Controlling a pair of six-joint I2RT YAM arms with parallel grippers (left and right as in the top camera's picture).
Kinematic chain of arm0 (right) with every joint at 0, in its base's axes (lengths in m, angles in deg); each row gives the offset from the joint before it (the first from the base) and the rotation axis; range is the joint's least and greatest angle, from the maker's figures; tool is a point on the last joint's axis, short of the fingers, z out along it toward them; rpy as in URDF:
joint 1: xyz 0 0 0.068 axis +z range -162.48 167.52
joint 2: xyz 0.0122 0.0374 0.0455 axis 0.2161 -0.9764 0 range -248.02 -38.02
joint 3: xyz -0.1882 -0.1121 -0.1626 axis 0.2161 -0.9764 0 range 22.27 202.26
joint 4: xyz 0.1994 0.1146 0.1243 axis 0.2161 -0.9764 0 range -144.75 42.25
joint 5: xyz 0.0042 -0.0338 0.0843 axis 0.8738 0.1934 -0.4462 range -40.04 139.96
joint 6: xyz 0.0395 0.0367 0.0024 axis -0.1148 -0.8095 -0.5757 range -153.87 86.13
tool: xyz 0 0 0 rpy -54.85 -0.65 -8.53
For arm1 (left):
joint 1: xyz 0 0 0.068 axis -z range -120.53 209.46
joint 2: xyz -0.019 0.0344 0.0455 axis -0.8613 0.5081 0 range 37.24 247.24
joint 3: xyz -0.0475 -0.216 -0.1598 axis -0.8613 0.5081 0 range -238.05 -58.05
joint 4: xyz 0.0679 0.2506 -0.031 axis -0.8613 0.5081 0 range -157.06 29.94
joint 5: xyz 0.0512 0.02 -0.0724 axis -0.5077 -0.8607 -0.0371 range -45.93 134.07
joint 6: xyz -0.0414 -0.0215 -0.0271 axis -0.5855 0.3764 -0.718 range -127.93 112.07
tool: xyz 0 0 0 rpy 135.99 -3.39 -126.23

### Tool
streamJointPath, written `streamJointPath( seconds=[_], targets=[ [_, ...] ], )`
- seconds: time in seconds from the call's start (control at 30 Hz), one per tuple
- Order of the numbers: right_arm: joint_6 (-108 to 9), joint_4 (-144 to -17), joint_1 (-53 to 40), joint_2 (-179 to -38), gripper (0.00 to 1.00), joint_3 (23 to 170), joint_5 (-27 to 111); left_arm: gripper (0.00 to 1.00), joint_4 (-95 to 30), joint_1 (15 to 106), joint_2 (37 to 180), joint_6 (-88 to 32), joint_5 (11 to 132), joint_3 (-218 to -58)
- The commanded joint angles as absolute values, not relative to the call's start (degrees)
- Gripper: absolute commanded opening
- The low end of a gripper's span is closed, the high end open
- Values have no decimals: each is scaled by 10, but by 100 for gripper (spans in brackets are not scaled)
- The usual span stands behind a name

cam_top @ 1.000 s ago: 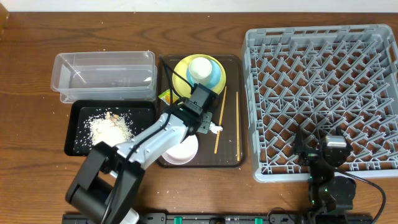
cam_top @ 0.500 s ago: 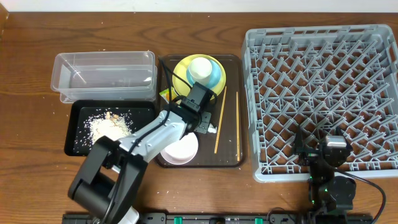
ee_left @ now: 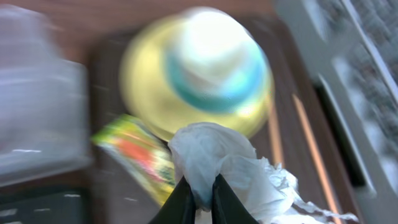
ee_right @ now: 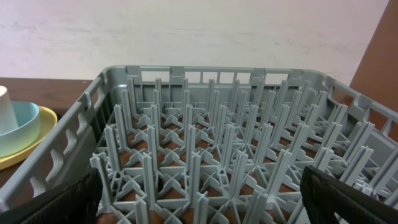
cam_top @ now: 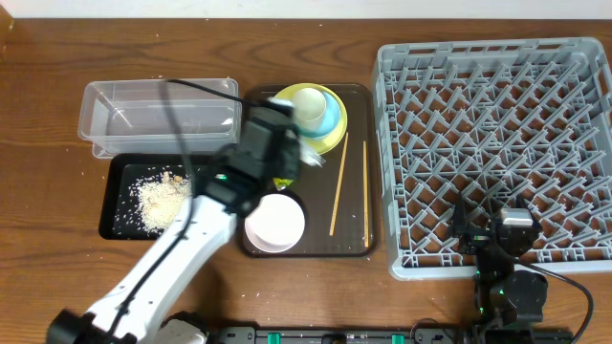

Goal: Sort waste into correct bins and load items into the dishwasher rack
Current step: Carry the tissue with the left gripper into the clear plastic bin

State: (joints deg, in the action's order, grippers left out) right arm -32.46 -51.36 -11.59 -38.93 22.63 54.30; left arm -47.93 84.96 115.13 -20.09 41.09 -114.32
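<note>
I should let go of the crumpled white tissue, now lifted above the brown serving tray, with my left gripper inside the clear tub (cam_top: 200, 112) (ee_left: 17, 112), toward the tub's end nearest the yellow plate.
My left gripper (ee_left: 200, 194) is shut on the crumpled white tissue (ee_left: 214, 152), which hangs lifted above the brown serving tray (cam_top: 354, 244). Below it lie the yellow-green wrapper (ee_left: 140, 152) and the yellow plate (cam_top: 335, 139), which carries the light blue bowl (cam_top: 331, 117) with the white cup (cam_top: 308, 103) inside. From overhead the left gripper (cam_top: 298, 156) hovers beside that stack. The white-inside bowl (cam_top: 275, 222) and two chopsticks (cam_top: 338, 186) rest on the tray. My right gripper (ee_right: 205, 205) stands open over the near edge of the grey dishwasher rack (cam_top: 497, 143).
The clear tub (cam_top: 158, 115) stands at the back left. In front of it the black tray (cam_top: 122, 186) holds whitish crumbs (cam_top: 163, 196). A few crumbs lie loose on the wooden table near both bins. The left arm crosses above the black tray.
My left gripper has shut on the tissue and risen with it off the brown tray, shifting back and left. The right arm has stayed still.
</note>
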Motion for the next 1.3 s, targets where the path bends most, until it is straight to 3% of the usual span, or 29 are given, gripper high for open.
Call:
streamJointPath(
  seconds=[0.0,0.2,0.47,0.77,1.27],
  targets=[
    [-334,-515,-116,-389,99,226,544,11,-492,782,1138,-214,360,-1153],
    [-334,-515,-116,-389,99,226,544,12,-497,651,1146,-260,361,-1153],
    [-334,-515,-116,-389,99,226,544,11,-378,556,1146,-282,450,-1153],
    [-334,-515,-116,-389,99,226,544,10,-273,546,1146,-297,452,-1151],
    [-334,-515,-116,-389,99,226,544,10,-274,548,1147,-297,452,-1110]
  ],
)
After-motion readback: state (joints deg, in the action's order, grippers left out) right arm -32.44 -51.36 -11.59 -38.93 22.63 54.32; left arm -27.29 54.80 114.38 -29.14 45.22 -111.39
